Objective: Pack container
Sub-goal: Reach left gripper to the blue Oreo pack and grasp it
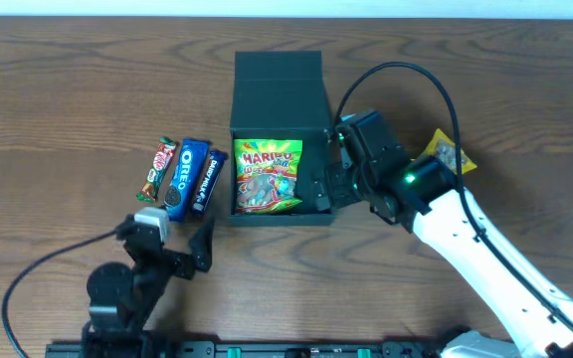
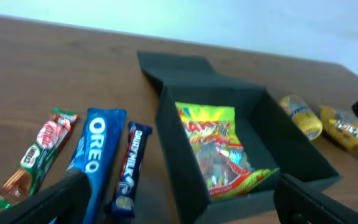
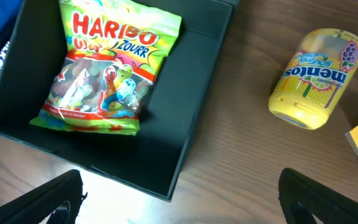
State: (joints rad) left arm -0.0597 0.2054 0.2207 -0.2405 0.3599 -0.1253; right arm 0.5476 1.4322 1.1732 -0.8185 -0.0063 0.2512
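I will close my left gripper on the middle of the Oreo pack [image 1: 182, 182] [image 2: 93, 158], which lies between the KitKat and the Dairy Milk bar.
The dark teal container [image 1: 279, 114] stands open in the middle of the table, its flap lid [image 1: 279, 67] folded back at the far side. A Haribo bag [image 1: 267, 177] lies flat inside it and also shows in the right wrist view [image 3: 107, 74]. My right gripper [image 1: 328, 171] is open and empty, above the container's right front corner [image 3: 185, 93]. My left gripper [image 1: 172, 241] is open and empty, raised at the front left, facing the container [image 2: 179, 162] and the snack bars.
A KitKat [image 1: 155, 165], an Oreo pack [image 1: 184, 177] and a Dairy Milk bar [image 1: 208, 181] lie side by side left of the container. A yellow Mentos bottle [image 3: 316, 78] and a yellow packet [image 1: 451, 154] lie to its right.
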